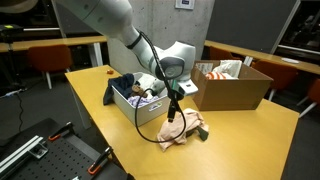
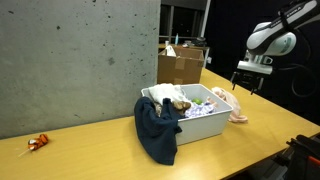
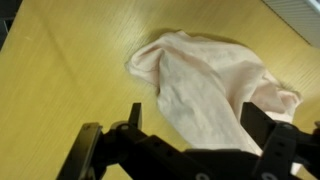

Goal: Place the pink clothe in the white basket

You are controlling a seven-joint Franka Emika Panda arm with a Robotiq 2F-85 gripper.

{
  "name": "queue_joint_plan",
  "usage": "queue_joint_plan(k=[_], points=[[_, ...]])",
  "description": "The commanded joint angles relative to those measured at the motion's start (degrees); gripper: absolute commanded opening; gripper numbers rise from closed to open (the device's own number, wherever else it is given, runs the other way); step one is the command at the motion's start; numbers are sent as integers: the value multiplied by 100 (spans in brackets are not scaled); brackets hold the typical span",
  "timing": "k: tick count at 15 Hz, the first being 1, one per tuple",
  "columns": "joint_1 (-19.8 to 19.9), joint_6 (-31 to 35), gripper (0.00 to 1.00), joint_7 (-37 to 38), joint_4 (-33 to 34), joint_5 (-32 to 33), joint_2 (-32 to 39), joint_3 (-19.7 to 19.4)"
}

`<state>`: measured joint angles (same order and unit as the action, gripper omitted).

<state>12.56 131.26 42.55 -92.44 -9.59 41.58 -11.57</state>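
Next, I need to lower my gripper to the middle fold [image 1: 182, 125] [image 3: 202, 115] of the pink cloth and close it there, with the ends of the cloth spreading out around it.
The pink cloth [image 3: 215, 80] lies crumpled on the wooden table, next to the white basket [image 1: 128, 102]. It shows in both exterior views [image 1: 182, 131] [image 2: 234, 106]. My gripper [image 3: 198, 120] is open and hangs a little above the cloth, with a finger on each side of it in the wrist view. It holds nothing. The gripper shows in both exterior views [image 1: 172, 113] [image 2: 247, 86]. The white basket [image 2: 200, 125] holds several items of clothing.
A dark blue cloth [image 2: 156, 130] drapes over one corner of the basket [image 1: 111, 93]. An open cardboard box [image 1: 233, 90] [image 2: 180, 66] stands on the table behind the basket. A small orange object [image 2: 37, 143] lies at the table's far end.
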Motion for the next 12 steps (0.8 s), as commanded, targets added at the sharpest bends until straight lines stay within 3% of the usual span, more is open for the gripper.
queue_joint_plan(k=[1,5,7,12], points=[[-75,-372,100,201,734,-20,612,-119],[-50,-659,100,449,1352,21,1246,-164],[-50,-422,100,310,985,-34,1045,-102],[-144,-97,100,309,885,1,1025,-120]])
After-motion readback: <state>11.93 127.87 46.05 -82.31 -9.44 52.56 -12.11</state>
